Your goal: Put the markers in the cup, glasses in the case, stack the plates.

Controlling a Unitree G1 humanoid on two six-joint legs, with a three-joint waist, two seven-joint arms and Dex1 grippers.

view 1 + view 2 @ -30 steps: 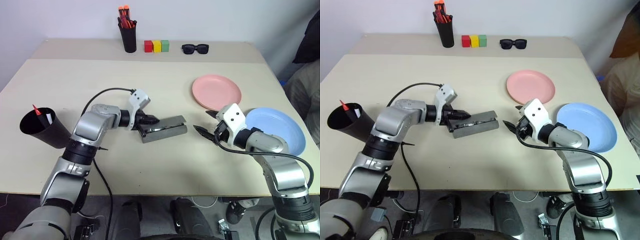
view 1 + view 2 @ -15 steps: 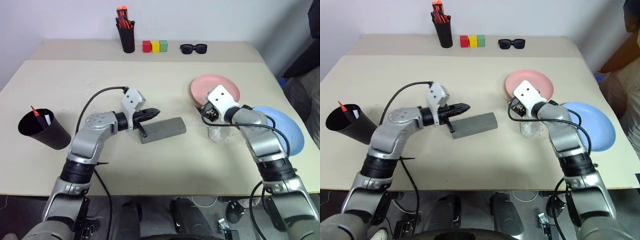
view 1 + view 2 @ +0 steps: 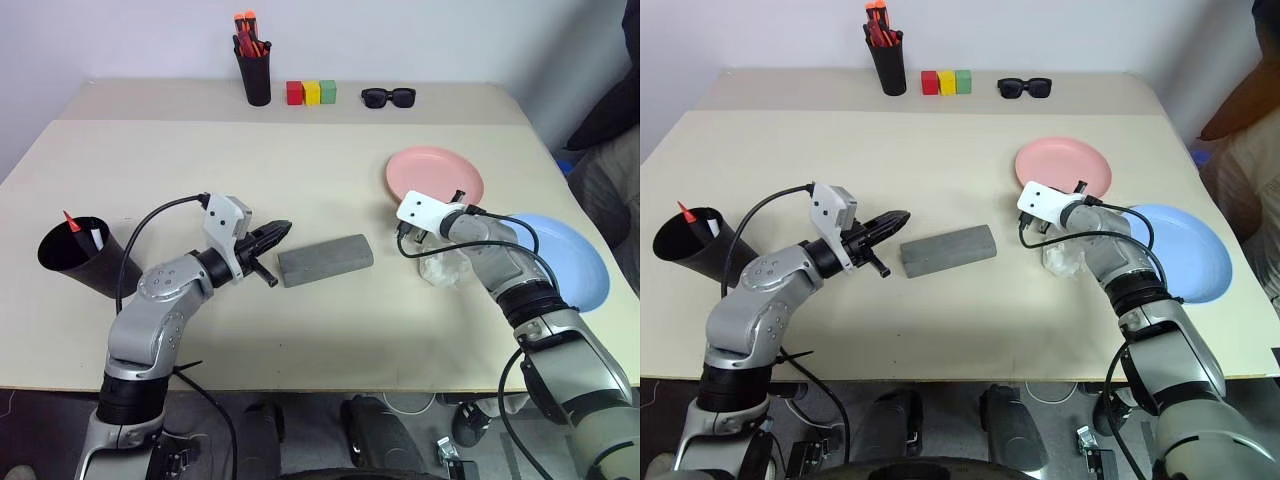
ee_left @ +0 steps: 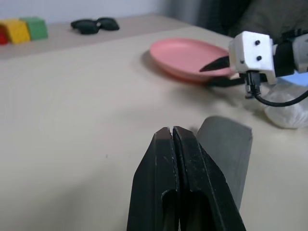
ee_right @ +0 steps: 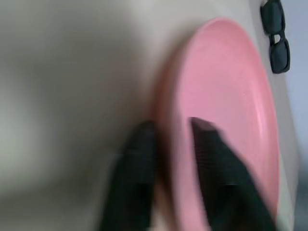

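Note:
My right gripper should release the pink plate squarely atop the blue plate (image 3: 554, 261). The pink plate still lies flat on the table.
The grey case (image 3: 325, 260) lies closed mid-table. My left gripper (image 3: 278, 230) is shut and empty, a little to the left of the case, its tips (image 4: 172, 131) pointing at it. The pink plate (image 3: 435, 175) lies flat on the table, with my right gripper (image 5: 173, 126) shut on its near rim, one finger above and one below. To the right of it lies the blue plate (image 3: 565, 255). At the left edge the black cup (image 3: 85, 262) holds the red marker (image 3: 70, 218) and the white marker (image 3: 95, 237).
A crumpled clear wrapper (image 3: 445, 265) lies by my right wrist. Along the back stand a black pen pot (image 3: 256, 78), three coloured blocks (image 3: 313, 92) and black sunglasses (image 3: 390, 97). A person sits past the table's right edge (image 3: 610, 170).
The case, open a second ago with my left gripper at it, is now closed, and that gripper has drawn back left. My right gripper reached forward and shut on the pink plate's rim.

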